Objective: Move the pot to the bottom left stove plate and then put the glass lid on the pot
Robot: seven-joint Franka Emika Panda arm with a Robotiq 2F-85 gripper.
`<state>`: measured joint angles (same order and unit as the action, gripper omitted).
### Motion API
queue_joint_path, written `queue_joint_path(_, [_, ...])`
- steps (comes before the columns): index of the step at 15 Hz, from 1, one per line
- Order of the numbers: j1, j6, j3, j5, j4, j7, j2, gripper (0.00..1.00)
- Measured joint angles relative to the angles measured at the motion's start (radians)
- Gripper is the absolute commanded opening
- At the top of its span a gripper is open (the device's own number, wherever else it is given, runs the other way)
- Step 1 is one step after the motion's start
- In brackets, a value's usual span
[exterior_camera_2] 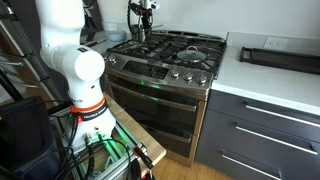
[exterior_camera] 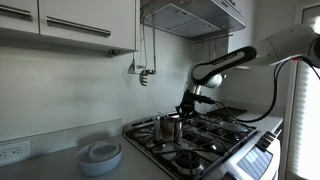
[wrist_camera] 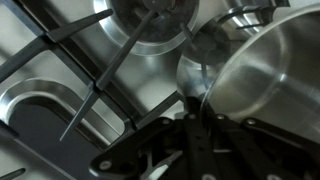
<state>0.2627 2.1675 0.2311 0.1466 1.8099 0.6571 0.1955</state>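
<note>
The pot will be released from my gripper on the black grate over the near burner (exterior_camera: pixel 188 149), toward the front edge of the oven.
The shiny steel pot (exterior_camera: pixel 169 127) is over the black grates at the far left of the cooktop. In the wrist view it fills the right side (wrist_camera: pixel 265 70), tilted in the picture. My gripper (exterior_camera: pixel 186 108) reaches down to it, and its dark fingers (wrist_camera: pixel 200 125) are closed on the pot's rim. I cannot tell whether the pot rests on the grate or hangs just above it. A thin round see-through disc with a metal edge, seemingly the glass lid (wrist_camera: pixel 200 55), lies on the right side of the cooktop. In an exterior view the gripper (exterior_camera_2: pixel 143 28) is over the cooktop's far left burners.
Stacked white round dishes (exterior_camera: pixel 100 156) stand on the counter beside the stove. Black cast-iron grates (wrist_camera: pixel 110 85) cover the burners (wrist_camera: pixel 150 25). A range hood (exterior_camera: pixel 195 15) hangs above. A dark tray (exterior_camera_2: pixel 280 55) sits on the white counter. The robot's base (exterior_camera_2: pixel 83 131) stands before the oven.
</note>
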Motion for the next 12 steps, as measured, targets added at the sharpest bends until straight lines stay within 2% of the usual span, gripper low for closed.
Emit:
queue_joint_path(4, [0.015, 0.002, 0.000, -0.083, 0.020, -0.002, -0.022, 0.02])
queue_joint_path(12, [0.033, 0.047, 0.001, -0.103, 0.129, 0.013, -0.119, 0.02])
